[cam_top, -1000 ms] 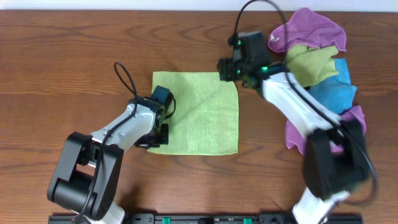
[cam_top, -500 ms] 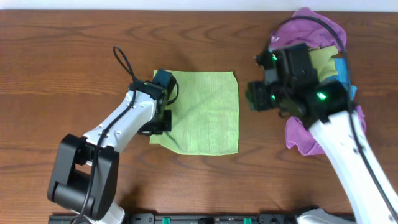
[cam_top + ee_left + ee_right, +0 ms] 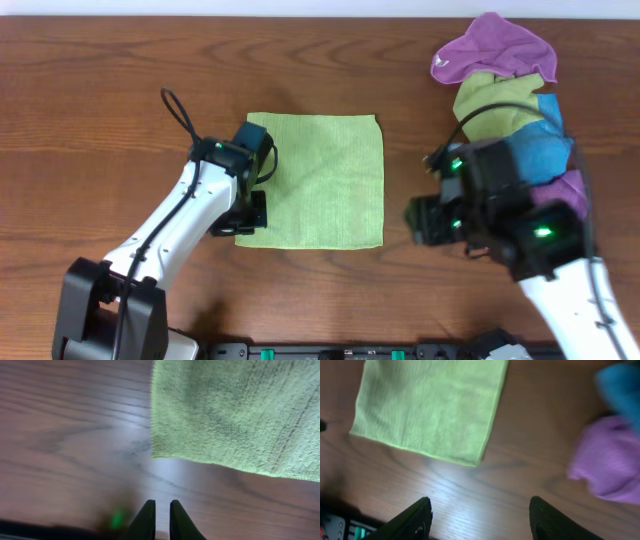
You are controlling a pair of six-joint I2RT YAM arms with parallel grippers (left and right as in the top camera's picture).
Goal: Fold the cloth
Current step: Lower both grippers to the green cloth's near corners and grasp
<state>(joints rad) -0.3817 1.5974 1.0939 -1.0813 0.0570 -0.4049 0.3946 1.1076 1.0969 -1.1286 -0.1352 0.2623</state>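
Observation:
The light green cloth's near corner (image 3: pixel 381 246) (image 3: pixel 474 463) on the side facing the pile of other cloths will be gripped by my right gripper.
The light green cloth (image 3: pixel 320 180) lies flat and square on the wooden table (image 3: pixel 100 90). It also shows in the left wrist view (image 3: pixel 235 410) and the right wrist view (image 3: pixel 430 405). My left gripper (image 3: pixel 246 216) is at the cloth's near left corner. In the left wrist view it (image 3: pixel 161 506) is shut and empty over bare wood, just short of the cloth's corner. My right gripper (image 3: pixel 416 222) is to the right of the cloth's near right corner. In the right wrist view it (image 3: pixel 480 505) is wide open over bare wood and holds nothing.
A pile of other cloths lies at the right: purple (image 3: pixel 490 45), olive green (image 3: pixel 490 100), blue (image 3: pixel 535 150) and another purple one (image 3: pixel 605 460). The right arm partly covers the pile. The table's front rail (image 3: pixel 330 352) runs along the near edge.
My right arm has swung from the cloth's far right corner back toward the near right. My left gripper has risen at the near left corner. The cloth's near left edge has settled flat.

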